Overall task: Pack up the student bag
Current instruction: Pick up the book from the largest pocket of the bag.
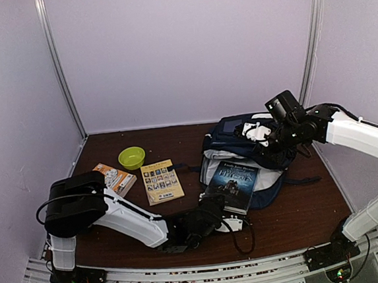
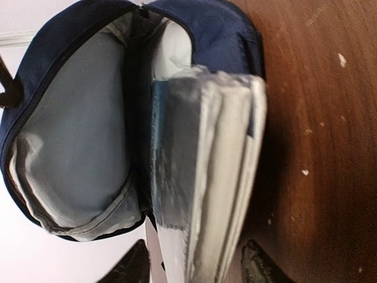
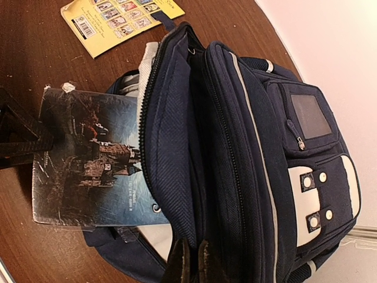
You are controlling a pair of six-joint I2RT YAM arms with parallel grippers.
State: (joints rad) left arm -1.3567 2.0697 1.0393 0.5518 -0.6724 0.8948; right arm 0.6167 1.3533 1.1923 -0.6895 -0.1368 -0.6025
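The dark blue book is sticking halfway out of the bag's opening. Next, my left gripper grabs the book's near end (image 1: 238,207) and pushes the book further in.
The student bag (image 1: 227,133) lies at the right of the table, its main mouth open toward the near edge. A dark blue book (image 1: 231,181) sticks halfway out of that mouth. My left gripper (image 1: 230,216) is at the book's near end. In the left wrist view its fingers (image 2: 259,266) stand either side of the book (image 2: 200,165), with a small gap on the right; the bag's grey lining (image 2: 76,147) shows behind. My right gripper (image 3: 191,262) is shut on the edge of the bag's upper flap (image 3: 171,135) and holds it above the book (image 3: 88,159).
A green bowl (image 1: 132,157) stands at the back left. A yellow booklet (image 1: 162,181) and an orange booklet (image 1: 116,177) lie flat to the left of the bag. Pale walls close the table on three sides.
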